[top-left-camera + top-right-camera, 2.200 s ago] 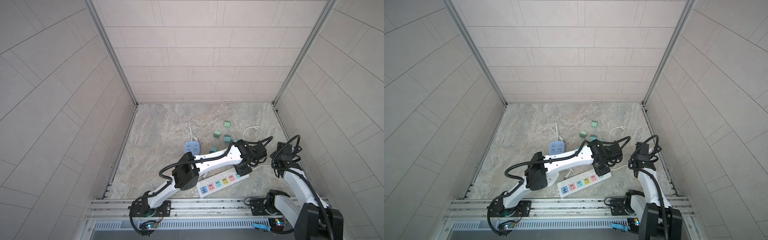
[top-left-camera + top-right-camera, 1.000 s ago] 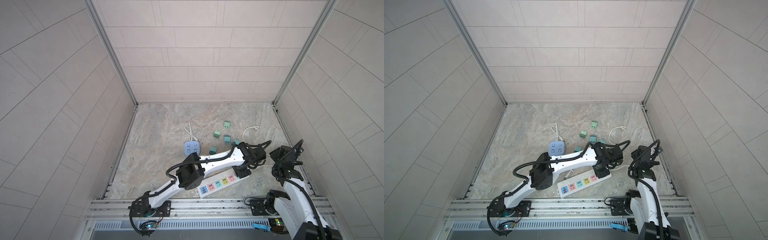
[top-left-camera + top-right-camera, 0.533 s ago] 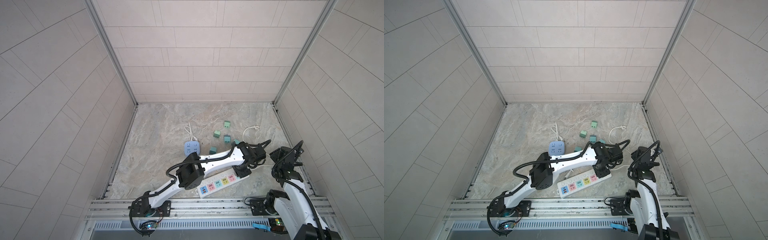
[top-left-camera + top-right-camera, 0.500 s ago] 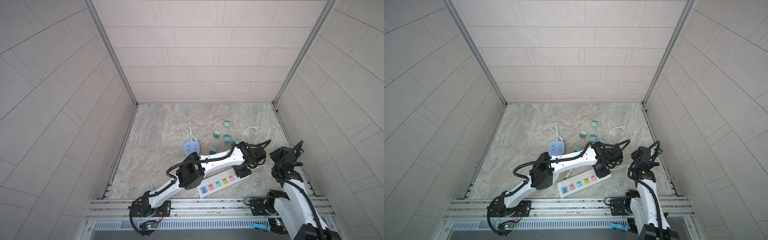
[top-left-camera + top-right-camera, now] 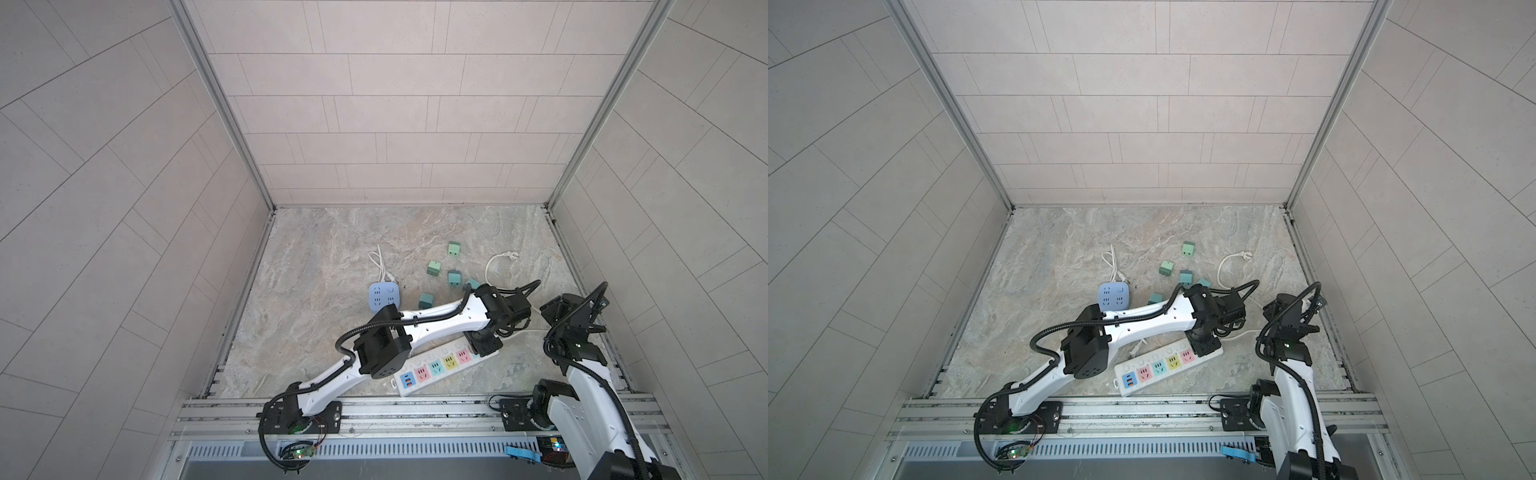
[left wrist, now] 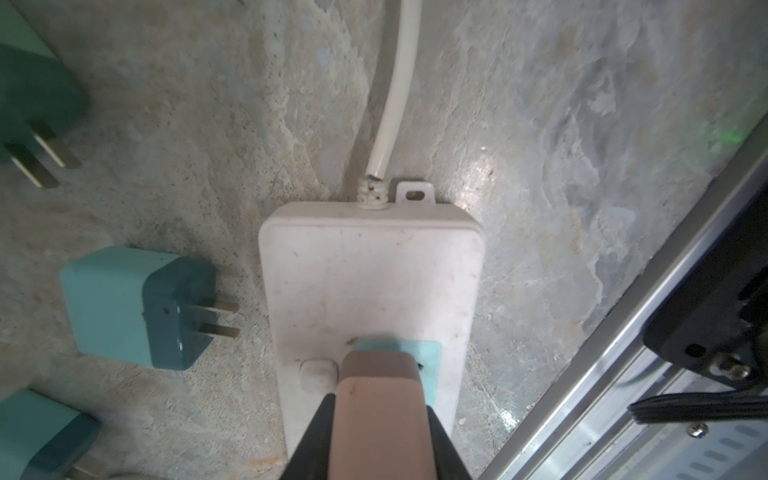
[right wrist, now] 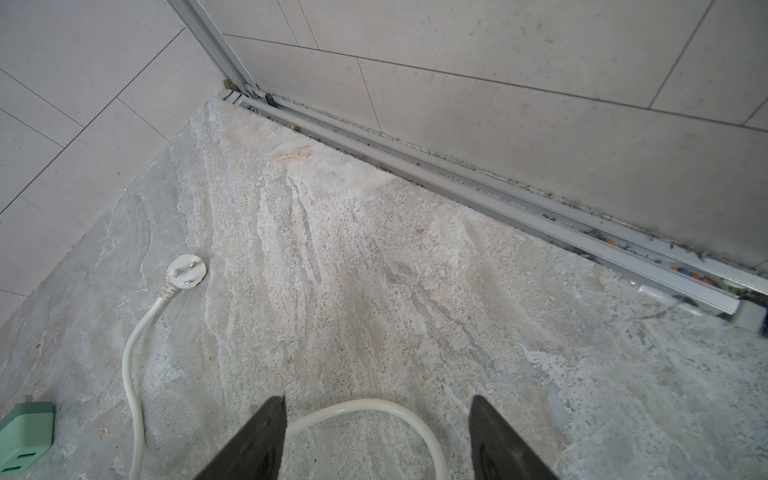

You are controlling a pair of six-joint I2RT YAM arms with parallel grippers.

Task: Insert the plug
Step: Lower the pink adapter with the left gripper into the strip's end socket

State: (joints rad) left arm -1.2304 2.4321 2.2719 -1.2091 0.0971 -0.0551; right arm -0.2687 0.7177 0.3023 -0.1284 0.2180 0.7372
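The robot's left gripper should release the pink plug in the teal socket (image 5: 476,348) (image 6: 397,374) closest to the cable end of the white power strip.
A pink plug (image 6: 378,374) is clamped between the black fingers of my left gripper (image 6: 380,415), which is shut on it. The plug stands over the teal socket (image 6: 430,353) at the cable end of the white power strip (image 6: 370,266); its prongs are hidden. Both top views show the left gripper (image 5: 484,347) (image 5: 1204,345) pointing down on that end of the strip (image 5: 440,365) (image 5: 1163,365). My right gripper (image 5: 559,307) (image 5: 1281,305) hangs apart to the right. In the right wrist view it (image 7: 378,405) is open and holds nothing, above the strip's white cable (image 7: 133,365).
Several teal and green adapters (image 5: 432,268) (image 6: 137,305) lie on the stone floor behind the strip. A blue socket cube (image 5: 384,296) sits to the left. The cable ends in a white three-pin plug (image 7: 185,271). An aluminium rail (image 6: 623,374) and tiled walls bound the floor.
Over the last two seconds the right arm shifted only a little near the right wall. The left gripper stays on the strip with the plug; nothing moves in the last half second.
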